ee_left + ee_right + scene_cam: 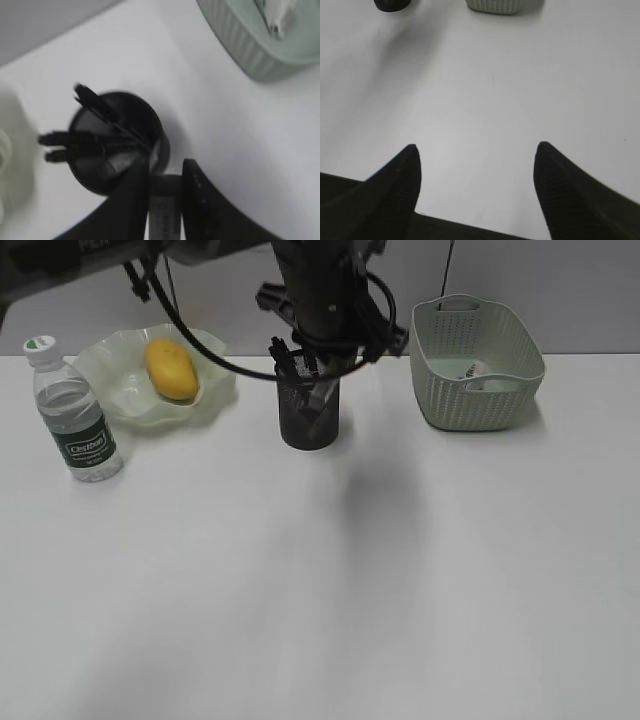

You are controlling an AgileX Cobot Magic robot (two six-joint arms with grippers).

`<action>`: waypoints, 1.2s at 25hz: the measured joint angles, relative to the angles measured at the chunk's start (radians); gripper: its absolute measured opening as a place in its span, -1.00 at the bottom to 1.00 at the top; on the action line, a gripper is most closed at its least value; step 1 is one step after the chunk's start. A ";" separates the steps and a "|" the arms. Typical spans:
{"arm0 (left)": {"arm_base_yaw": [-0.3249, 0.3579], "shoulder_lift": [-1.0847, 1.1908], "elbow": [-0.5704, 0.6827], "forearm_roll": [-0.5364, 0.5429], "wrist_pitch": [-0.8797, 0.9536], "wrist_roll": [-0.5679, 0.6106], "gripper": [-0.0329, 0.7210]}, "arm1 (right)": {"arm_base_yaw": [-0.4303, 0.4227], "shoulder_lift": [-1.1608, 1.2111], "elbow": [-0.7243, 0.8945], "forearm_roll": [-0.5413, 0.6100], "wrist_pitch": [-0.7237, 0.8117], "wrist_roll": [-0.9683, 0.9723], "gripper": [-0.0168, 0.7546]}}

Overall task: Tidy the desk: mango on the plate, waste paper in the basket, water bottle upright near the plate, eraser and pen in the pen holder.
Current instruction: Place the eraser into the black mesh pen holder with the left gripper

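My left gripper is going to let go of the eraser inside the black mesh pen holder (313, 416) (122, 152), down beside the black sticks.
My left gripper (165, 172) hangs right over the black mesh pen holder (310, 425), at its rim (107, 182). It is shut on a small block with a dark end and a pale lettered sleeve, which looks like the eraser (164, 205). Black pen-like sticks (100, 107) stand in the holder. The mango (171, 368) lies on the wavy green plate (218, 390). The water bottle (80, 420) stands upright left of the plate. The waste paper (472, 373) lies in the basket (480, 395). My right gripper (475, 155) is open and empty above bare desk.
The basket (250, 50) stands close to the right of the pen holder, with the paper (277, 15) inside. In the right wrist view the pen holder (392, 4) and basket (495, 6) show at the far edge. A grey wall runs behind the desk.
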 joint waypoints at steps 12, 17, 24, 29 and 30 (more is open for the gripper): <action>0.093 0.059 -0.052 0.040 -0.231 0.000 -0.52 | 0.000 0.000 0.000 0.000 -0.002 0.000 0.48; 0.107 0.108 -0.052 0.044 -0.244 0.000 -0.52 | 0.000 0.000 0.000 0.000 -0.002 0.001 0.48; 0.114 0.139 -0.051 0.042 -0.247 0.000 -0.36 | 0.000 0.000 0.000 0.000 -0.002 0.001 0.48; 0.114 0.139 -0.052 0.039 -0.219 0.000 0.13 | 0.000 0.000 0.000 0.000 -0.002 0.001 0.47; 0.112 0.138 -0.052 0.038 -0.209 0.000 0.17 | 0.000 0.000 0.000 0.000 -0.002 0.001 0.47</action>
